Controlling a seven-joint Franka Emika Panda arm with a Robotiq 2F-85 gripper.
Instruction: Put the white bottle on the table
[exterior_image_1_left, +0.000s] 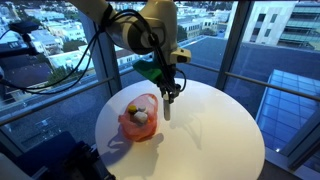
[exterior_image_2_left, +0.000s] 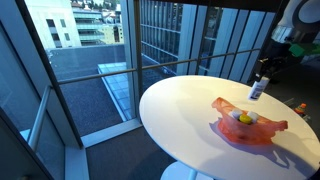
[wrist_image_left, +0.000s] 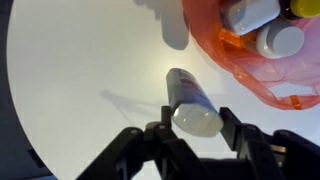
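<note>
I need to release the white bottle on the open white tabletop (exterior_image_1_left: 162, 150), near the orange-red container. The bottle now hangs upright beside that container.
My gripper (wrist_image_left: 196, 122) is shut on the white bottle (wrist_image_left: 188, 95), one finger on each side of its upper end. The bottle hangs upright under the gripper (exterior_image_1_left: 171, 92) in both exterior views, next to the orange-red container (exterior_image_1_left: 138, 124). Its base (exterior_image_1_left: 167, 112) is held well above the round white table (exterior_image_1_left: 215, 140). In an exterior view the bottle (exterior_image_2_left: 258, 90) is beyond the container (exterior_image_2_left: 252, 132) on the table (exterior_image_2_left: 180, 110). The container (wrist_image_left: 235, 55) holds other white bottles (wrist_image_left: 280, 40) and a yellow piece (exterior_image_2_left: 244, 118).
Tall glass windows (exterior_image_2_left: 160, 40) and a railing surround the table. A small orange thing (exterior_image_2_left: 300, 108) lies near the table's far edge. Black cables (exterior_image_1_left: 70, 60) hang from the arm on one side. The table edge (wrist_image_left: 20, 120) runs close to the gripper in the wrist view.
</note>
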